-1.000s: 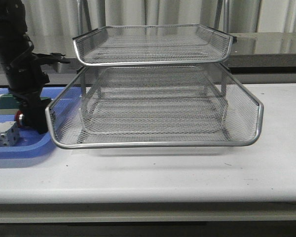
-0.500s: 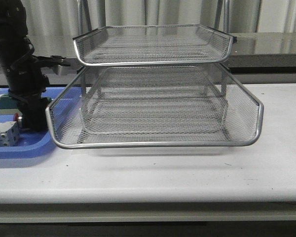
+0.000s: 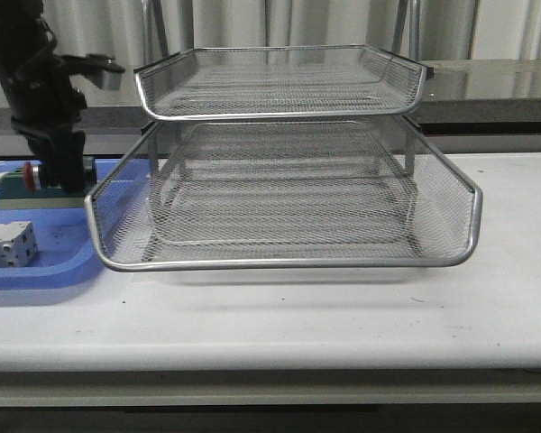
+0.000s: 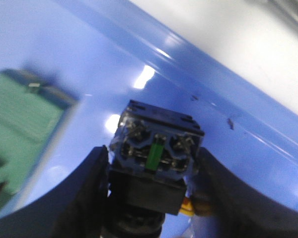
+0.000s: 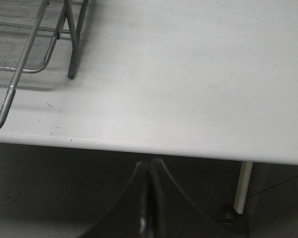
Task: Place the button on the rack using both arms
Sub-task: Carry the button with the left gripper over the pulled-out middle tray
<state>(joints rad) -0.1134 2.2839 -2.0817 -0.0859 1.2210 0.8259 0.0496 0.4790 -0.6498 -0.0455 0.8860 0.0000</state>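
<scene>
My left gripper is going to release the button near the middle of the silver rack's lower mesh shelf [image 3: 257,203].
My left gripper [image 3: 56,178] is shut on the button [image 3: 29,172], whose red head pokes out to the left of the black fingers, held above the blue tray [image 3: 36,266]. In the left wrist view the button's black body and green rear part [image 4: 156,148] sit clamped between my two fingers [image 4: 82,193], with a bit of yellow beside them. The silver wire-mesh rack [image 3: 288,194] stands mid-table, just right of the left gripper. My right gripper [image 5: 150,171] is shut and empty, out past the table's front edge; a rack corner and leg [image 5: 69,49] show in the right wrist view.
The blue tray holds a green block on a beige base [image 3: 18,188], also seen in the left wrist view [image 4: 20,134], and a white blocky component [image 3: 9,245]. White table [image 3: 343,316] extends in front of and right of the rack. A table leg [image 5: 243,186] stands near the right gripper.
My left gripper has risen from the blue tray with the button in it, lifting it clear of the tray floor. The green block is still partly hidden behind the button and gripper. The rack has not moved.
</scene>
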